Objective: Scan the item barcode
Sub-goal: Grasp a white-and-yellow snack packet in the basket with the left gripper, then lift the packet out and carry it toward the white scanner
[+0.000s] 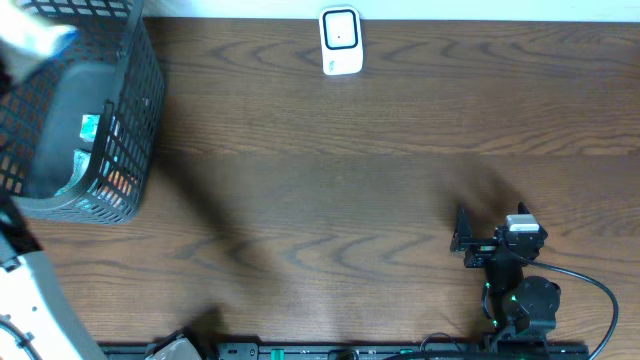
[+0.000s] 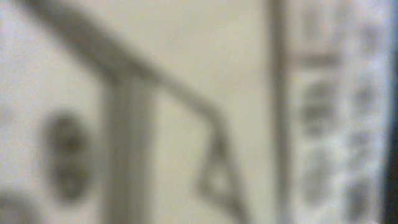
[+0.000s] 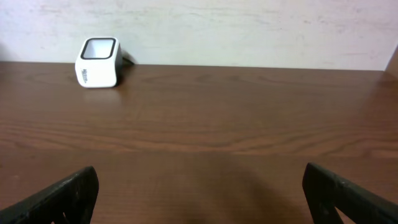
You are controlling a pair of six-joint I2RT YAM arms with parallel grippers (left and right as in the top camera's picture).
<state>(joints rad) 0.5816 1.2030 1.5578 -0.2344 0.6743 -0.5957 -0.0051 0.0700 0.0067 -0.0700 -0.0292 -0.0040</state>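
Next, I let go of the pale item with my left gripper on the bare table before the scanner (image 1: pixel 291 152), a little toward the basket.
A pale item (image 2: pixel 186 93) with dark printed marks fills the left wrist view, blurred and pressed close to the lens. It hides my left gripper's fingers, which are shut on it. In the overhead view a white and blue blur (image 1: pixel 35 35) hangs above the basket at the far left. The white barcode scanner (image 1: pixel 340 42) stands at the table's back edge, also seen far left in the right wrist view (image 3: pixel 97 62). My right gripper (image 3: pixel 202 199) rests low at the front right (image 1: pixel 462 232), wide open and holding nothing.
A black mesh basket (image 1: pixel 130 120) (image 1: pixel 60 130) with packaged goods inside stands at the back left. A pale blur of the packet in my left gripper hangs over it. Bare wooden table (image 1: pixel 330 200) lies between the basket, the scanner and the right arm.
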